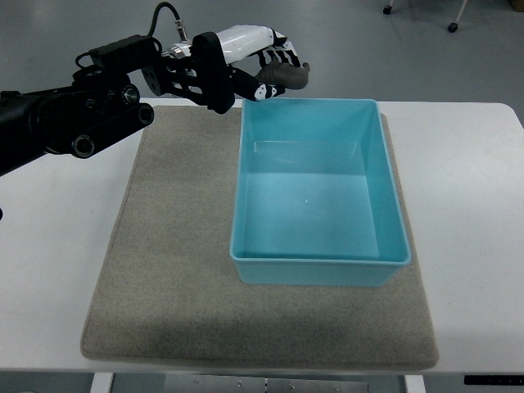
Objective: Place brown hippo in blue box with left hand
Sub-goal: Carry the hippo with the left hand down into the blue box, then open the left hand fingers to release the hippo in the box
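The robot's left gripper should put the brown hippo down on the blue box's bottom, close to its near side (310, 219).
My left hand (260, 67) reaches in from the left edge and hovers above the far left corner of the blue box (319, 260). Its fingers are curled around the brown hippo (286, 77), a small dark brown toy whose end sticks out to the right of the fingers. The hippo hangs just outside the box's far rim. The box is an open light blue tub standing on the mat, with nothing inside it. My right hand does not show.
A grey-brown mat (176, 270) covers the middle of the white table (475, 205), and the box sits on its right half. Chair casters (452, 27) stand on the floor at the far right.
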